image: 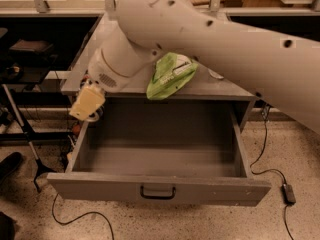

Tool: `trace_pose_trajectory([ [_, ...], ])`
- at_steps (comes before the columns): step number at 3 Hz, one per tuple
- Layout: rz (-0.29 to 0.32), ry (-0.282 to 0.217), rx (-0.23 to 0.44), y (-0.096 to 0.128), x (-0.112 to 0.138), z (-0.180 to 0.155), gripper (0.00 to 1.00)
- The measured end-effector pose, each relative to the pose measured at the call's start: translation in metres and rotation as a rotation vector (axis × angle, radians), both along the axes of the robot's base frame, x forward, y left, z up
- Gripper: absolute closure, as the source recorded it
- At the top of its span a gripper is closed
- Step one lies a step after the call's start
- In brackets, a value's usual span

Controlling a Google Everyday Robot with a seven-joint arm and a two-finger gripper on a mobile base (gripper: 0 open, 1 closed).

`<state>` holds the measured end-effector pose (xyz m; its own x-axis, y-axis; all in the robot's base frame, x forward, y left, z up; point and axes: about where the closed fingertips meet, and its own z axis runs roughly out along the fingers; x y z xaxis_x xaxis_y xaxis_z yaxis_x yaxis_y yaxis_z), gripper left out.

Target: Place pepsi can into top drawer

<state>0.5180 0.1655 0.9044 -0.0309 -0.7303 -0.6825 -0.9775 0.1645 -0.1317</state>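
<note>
Next, my gripper lets go of the pepsi can near the middle of the top drawer's grey bottom (156, 149), behind the drawer's handle.
The top drawer (160, 188) is pulled wide open, and its grey inside (160, 151) holds nothing. My gripper (89, 108) hangs from the big white arm at the left, just above the drawer's back left corner. A yellowish finger pad (86, 101) faces the camera. The gripper is shut on the pepsi can (95, 115). Only a small dark and silver sliver of the can shows under the pad; the rest is hidden behind the finger.
A green chip bag (172, 73) lies on the cabinet top (82, 66) near its front edge, above the drawer. My arm covers much of the top. Black stand legs (22, 134) stand left of the cabinet. Cables and a power brick (289, 194) lie on the floor at the right.
</note>
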Motion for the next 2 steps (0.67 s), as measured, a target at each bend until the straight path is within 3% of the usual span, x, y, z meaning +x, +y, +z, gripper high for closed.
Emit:
trace_pose_trajectory([
  [1,0.003,0.044,-0.024,-0.022,-0.029,-0.033,1.00],
  [2,-0.053,0.121,-0.047,-0.042,-0.040,-0.071,1.00],
])
